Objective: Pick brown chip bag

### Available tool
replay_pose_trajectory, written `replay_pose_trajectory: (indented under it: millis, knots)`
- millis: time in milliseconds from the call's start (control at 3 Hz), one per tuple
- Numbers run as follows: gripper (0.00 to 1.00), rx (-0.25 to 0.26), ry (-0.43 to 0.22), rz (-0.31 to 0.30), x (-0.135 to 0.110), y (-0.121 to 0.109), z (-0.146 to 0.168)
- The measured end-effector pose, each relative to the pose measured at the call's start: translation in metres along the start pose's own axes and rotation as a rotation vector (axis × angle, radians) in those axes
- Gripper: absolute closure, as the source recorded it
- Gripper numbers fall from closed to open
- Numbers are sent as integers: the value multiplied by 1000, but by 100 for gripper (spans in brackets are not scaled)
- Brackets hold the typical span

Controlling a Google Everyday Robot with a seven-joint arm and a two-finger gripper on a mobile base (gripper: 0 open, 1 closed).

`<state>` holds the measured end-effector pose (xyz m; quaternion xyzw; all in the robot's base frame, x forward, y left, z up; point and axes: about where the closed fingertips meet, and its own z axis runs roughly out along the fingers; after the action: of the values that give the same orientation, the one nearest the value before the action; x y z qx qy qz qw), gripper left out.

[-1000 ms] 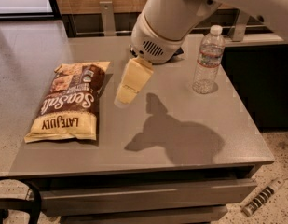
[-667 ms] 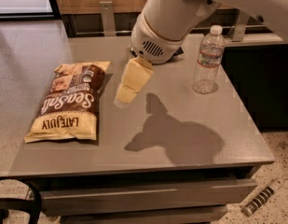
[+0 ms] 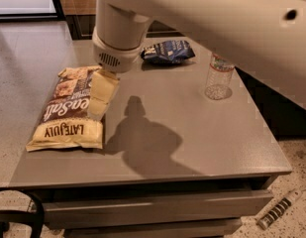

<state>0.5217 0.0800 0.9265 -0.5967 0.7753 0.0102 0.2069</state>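
Observation:
The gripper should next grab the brown chip bag's cream front end point(image 3: 85, 126), just beside its dark brown middle.
The brown chip bag point(image 3: 63, 114) lies flat at the left side of the grey table point(image 3: 202, 133), dark brown in the middle with white "Sea Salt" lettering and a cream "Late July" end toward the front. My gripper point(image 3: 97, 111), cream-coloured, hangs from the white wrist point(image 3: 115, 53) and points down over the bag's right edge, above it and not touching. It holds nothing that I can see.
A smaller dark blue snack bag point(image 3: 168, 51) lies at the table's back centre. A clear water bottle point(image 3: 219, 76) stands at the right, partly hidden by my arm. A drawer front point(image 3: 157, 207) runs below the table's front edge.
My gripper has moved left from the table's middle to over the right edge of the brown chip bag. The arm now fills the upper right of the view.

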Motion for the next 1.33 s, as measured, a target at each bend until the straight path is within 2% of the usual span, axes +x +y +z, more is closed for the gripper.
replay_pose_trajectory:
  millis: [333, 667, 1000, 1333]
  knots:
    - [0, -20, 38, -19, -29, 12, 30]
    - [0, -76, -8, -62, -72, 23, 74]
    - [0, -77, -10, -62, -73, 23, 76]
    - [0, -85, -16, -42, -61, 23, 83]
